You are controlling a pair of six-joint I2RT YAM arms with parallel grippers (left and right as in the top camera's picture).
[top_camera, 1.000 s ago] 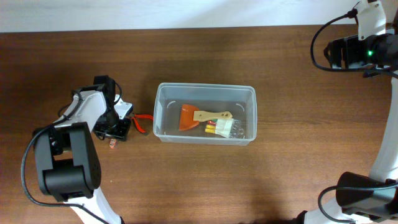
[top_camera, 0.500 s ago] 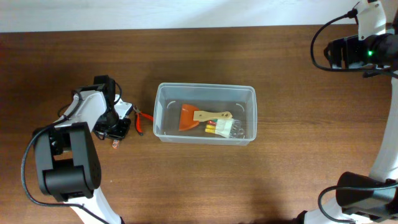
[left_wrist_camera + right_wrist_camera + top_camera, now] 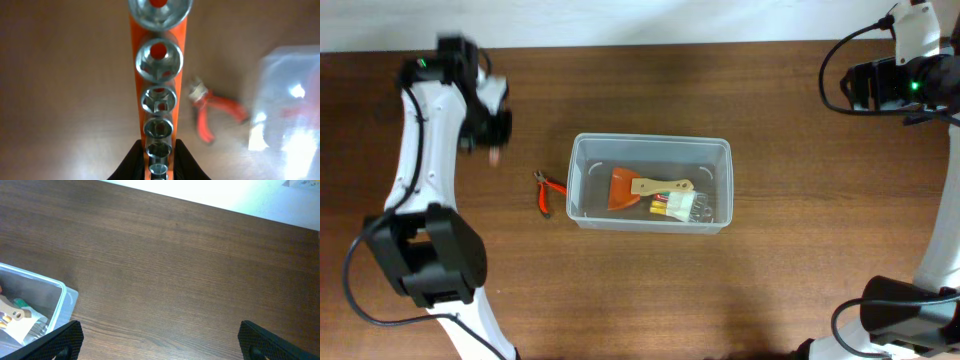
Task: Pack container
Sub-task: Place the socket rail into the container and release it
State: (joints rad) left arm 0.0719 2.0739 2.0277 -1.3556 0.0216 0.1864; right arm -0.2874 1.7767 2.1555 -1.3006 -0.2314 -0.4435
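The orange bar will go down inside the container from my left gripper, between the orange scraper and the container's end (image 3: 594, 194) (image 3: 280, 106) near the pliers.
The clear plastic container (image 3: 650, 147) stands mid-table and holds an orange scraper (image 3: 622, 188), a wooden-handled tool (image 3: 660, 186) and small yellow and red pieces. Its blurred edge shows in the left wrist view (image 3: 290, 100) and its corner in the right wrist view (image 3: 59, 287). My left gripper (image 3: 159, 157) is shut on an orange socket rail (image 3: 159, 75) carrying several chrome sockets, held high above the table; overhead it is at the far left (image 3: 485, 125). My right gripper (image 3: 160, 342) is wide open and empty, at the far right (image 3: 865, 88).
Red-handled pliers (image 3: 545, 192) lie on the wooden table just left of the container; they also show in the left wrist view (image 3: 215, 112). A white wall edge runs along the table's far side (image 3: 225, 200).
My left arm has risen from the table beside the pliers and swung up to the far left, carrying the socket rail. The pliers shifted slightly left. The right arm has not moved.
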